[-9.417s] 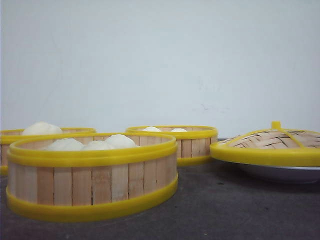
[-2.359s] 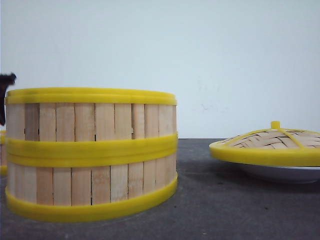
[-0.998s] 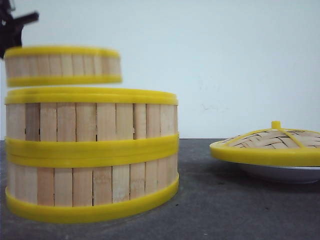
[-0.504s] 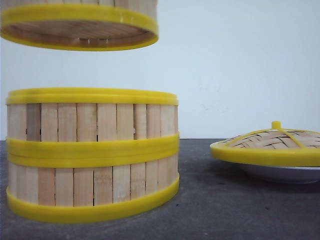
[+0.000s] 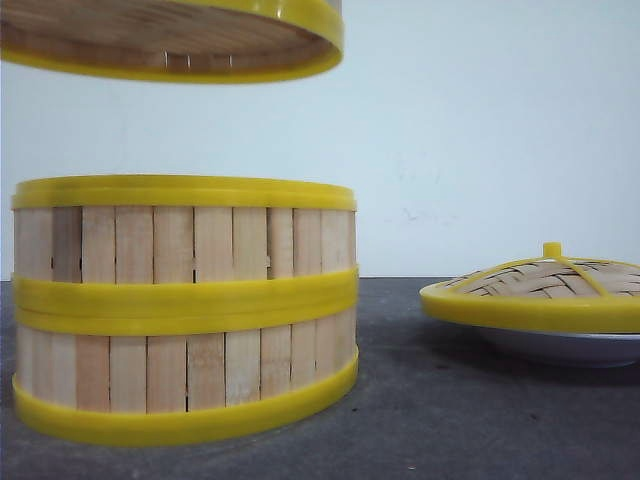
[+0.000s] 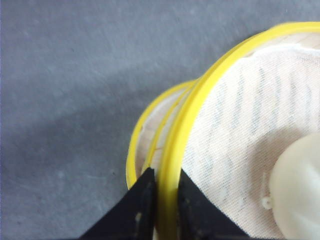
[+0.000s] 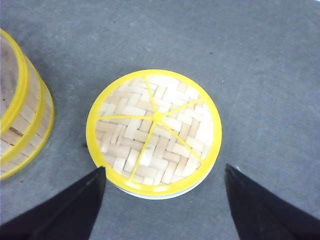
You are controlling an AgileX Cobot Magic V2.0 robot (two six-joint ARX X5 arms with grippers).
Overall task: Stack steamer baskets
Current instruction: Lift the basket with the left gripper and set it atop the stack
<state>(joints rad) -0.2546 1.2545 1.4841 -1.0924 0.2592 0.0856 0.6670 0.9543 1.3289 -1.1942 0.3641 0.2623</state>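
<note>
My left gripper is holding the steamer basket with the pale bun in it, and it will set that basket down on the stack's upper yellow rim (image 5: pixel 182 187).
Two steamer baskets stand stacked on the dark table at the front left, the upper one (image 5: pixel 185 235) on the lower one (image 5: pixel 180 375). A third steamer basket (image 5: pixel 170 40) hangs in the air above them, its slatted underside showing. In the left wrist view my left gripper (image 6: pixel 166 182) is shut on that basket's yellow rim (image 6: pixel 200 105); a white cloth liner and a pale bun (image 6: pixel 297 195) lie inside it. The stack's rim (image 6: pixel 137 145) shows just below. My right gripper (image 7: pixel 165 172) is open, high above the lid.
A domed woven lid (image 5: pixel 545 290) with a yellow rim and knob rests on a white plate (image 5: pixel 570 345) at the right; the same lid (image 7: pixel 155 130) shows from above in the right wrist view, with the stack (image 7: pixel 20 115) beside it. A pale wall stands behind.
The two side baskets left the table: one now sits on the front basket, the other was lifted from the left, rose and drifted right over the stack.
</note>
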